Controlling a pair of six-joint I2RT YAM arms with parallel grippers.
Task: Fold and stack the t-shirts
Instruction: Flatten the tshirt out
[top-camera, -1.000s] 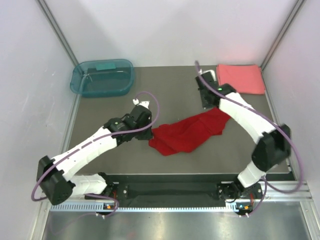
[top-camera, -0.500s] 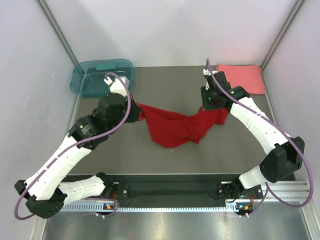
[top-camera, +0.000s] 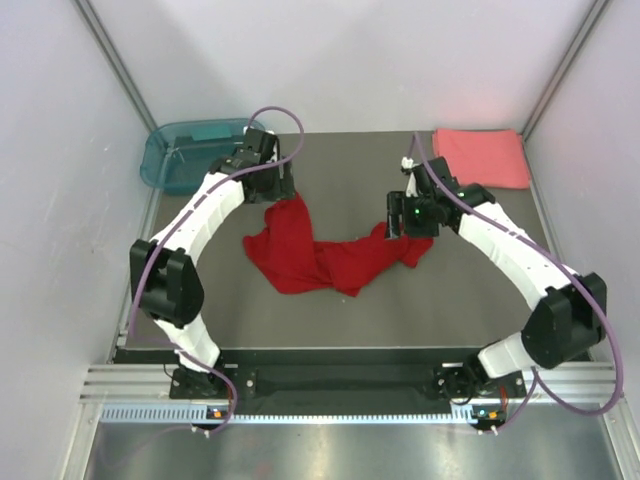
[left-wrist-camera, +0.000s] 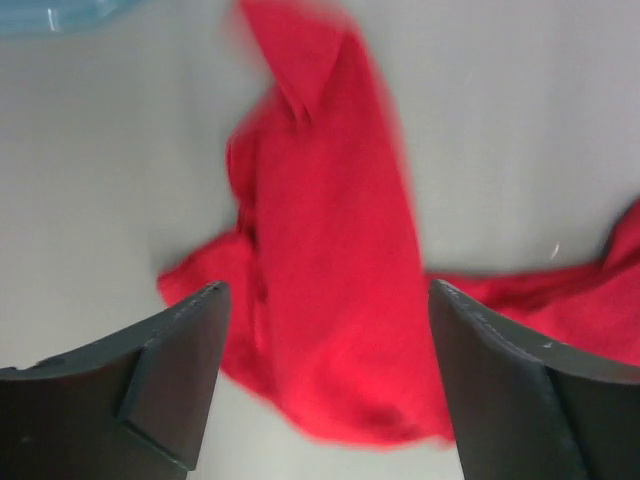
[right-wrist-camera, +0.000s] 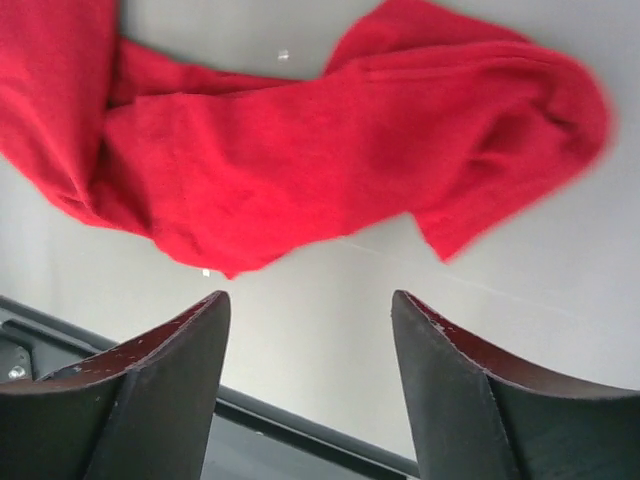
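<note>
Next, my left gripper closes on the outer edge (top-camera: 263, 269) (left-wrist-camera: 268, 398) of the deep red t-shirt, where the short sleeve closest to my left arm meets the body.
The deep red t-shirt (top-camera: 318, 256) lies crumpled in a long, twisted strip across the middle of the table. My left gripper (top-camera: 282, 187) hangs open just above its back-left end; in the left wrist view the red t-shirt (left-wrist-camera: 330, 250) shows blurred below the gripper (left-wrist-camera: 328, 300), free of both fingers. My right gripper (top-camera: 396, 224) stands open over the shirt's right end. In the right wrist view the red t-shirt (right-wrist-camera: 300, 140) lies on the table beyond the gripper (right-wrist-camera: 310, 305), which holds nothing. The coral-pink t-shirt (top-camera: 482, 157) rests folded at the back right corner.
A teal translucent tub (top-camera: 172, 166) stands at the back left corner, close to my left wrist. White walls enclose the table on three sides. A dark rail (right-wrist-camera: 300, 425) runs along the table's near edge.
Both grippers have opened and let go of the red t-shirt, which has dropped onto the table. The left arm swung back toward the tub; the right gripper moved slightly left and nearer.
</note>
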